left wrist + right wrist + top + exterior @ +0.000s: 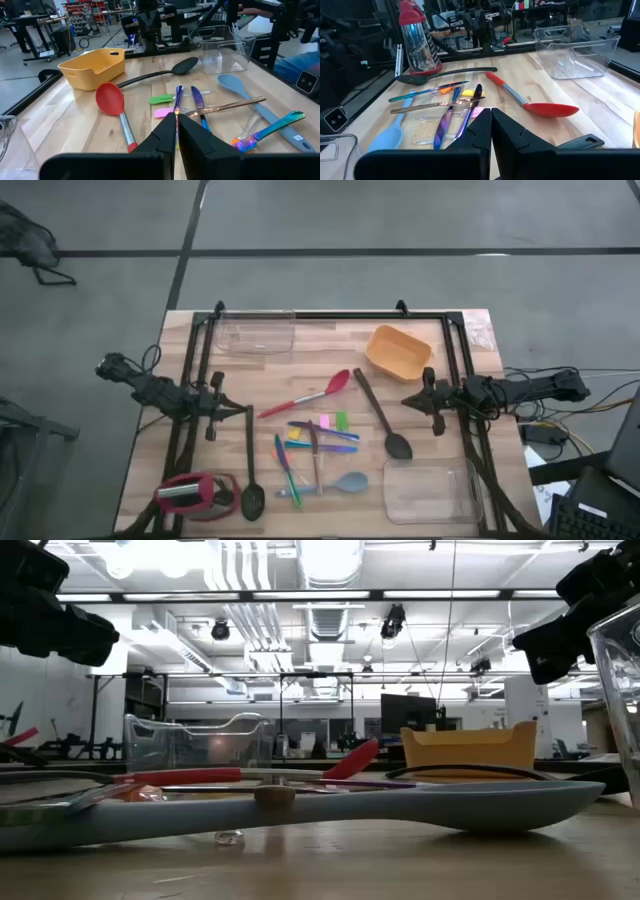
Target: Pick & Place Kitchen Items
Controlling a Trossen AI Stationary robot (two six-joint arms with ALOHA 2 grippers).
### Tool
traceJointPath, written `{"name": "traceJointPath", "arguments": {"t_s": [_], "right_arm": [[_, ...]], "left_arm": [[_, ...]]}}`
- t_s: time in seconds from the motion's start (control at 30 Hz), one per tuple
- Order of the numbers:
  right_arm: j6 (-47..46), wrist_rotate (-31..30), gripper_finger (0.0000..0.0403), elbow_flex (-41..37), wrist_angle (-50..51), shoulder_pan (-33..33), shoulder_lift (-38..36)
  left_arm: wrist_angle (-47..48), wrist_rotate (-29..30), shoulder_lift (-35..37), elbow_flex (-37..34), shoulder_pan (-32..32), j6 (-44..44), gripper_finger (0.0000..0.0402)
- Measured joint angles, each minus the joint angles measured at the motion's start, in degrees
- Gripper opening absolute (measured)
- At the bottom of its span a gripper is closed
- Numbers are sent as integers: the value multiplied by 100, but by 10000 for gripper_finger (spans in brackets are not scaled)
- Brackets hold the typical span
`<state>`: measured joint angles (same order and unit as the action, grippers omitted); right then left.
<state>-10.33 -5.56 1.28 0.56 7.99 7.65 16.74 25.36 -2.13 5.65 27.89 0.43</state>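
The long black spoon nearest the orange tub is next, and my right gripper will go to the handle's middle (376,403) on that spoon and close there.
Kitchen items lie flat on the table's middle: a red-headed spoon (310,394), one long black spoon (382,416) right of it, another black spoon (251,470) at the left, a grey-blue spoon (340,483), coloured table knives (320,432) and small pink and green pieces (333,422). My left gripper (214,412) hovers shut and empty at the left. My right gripper (432,402) hovers shut and empty at the right. The long black spoon right of the red-headed spoon also shows in the left wrist view (112,102).
An orange tub (398,352) stands at the far right, a clear tub (253,335) at the far left, another clear tub (432,490) at the near right. A squat red-and-black object (190,495) lies at the near left. A black frame (330,316) borders the table.
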Motion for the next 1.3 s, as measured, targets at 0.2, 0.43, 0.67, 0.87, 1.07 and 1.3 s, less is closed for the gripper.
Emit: {"name": "traceJointPath", "arguments": {"t_s": [0.2, 0.43, 0.67, 0.87, 1.07, 1.3], "right_arm": [[0, 0, 9, 0, 1, 0, 0], [0, 0, 9, 0, 0, -1, -1], [0, 0, 9, 0, 0, -1, 0], [2, -9, 9, 0, 0, -1, -1], [2, -38, 9, 0, -1, -2, 1], [-654, -42, 9, 0, -417, 0, 6]], "left_arm": [[-1, 0, -2, 0, -1, 0, 23], [0, 0, -1, 0, 0, -1, 23], [0, 0, 0, 0, 0, -2, 23], [1, 0, -2, 0, -1, 0, 23], [-1, 0, -2, 0, 1, -1, 23], [-1, 0, 0, 0, 1, -2, 23]]}}
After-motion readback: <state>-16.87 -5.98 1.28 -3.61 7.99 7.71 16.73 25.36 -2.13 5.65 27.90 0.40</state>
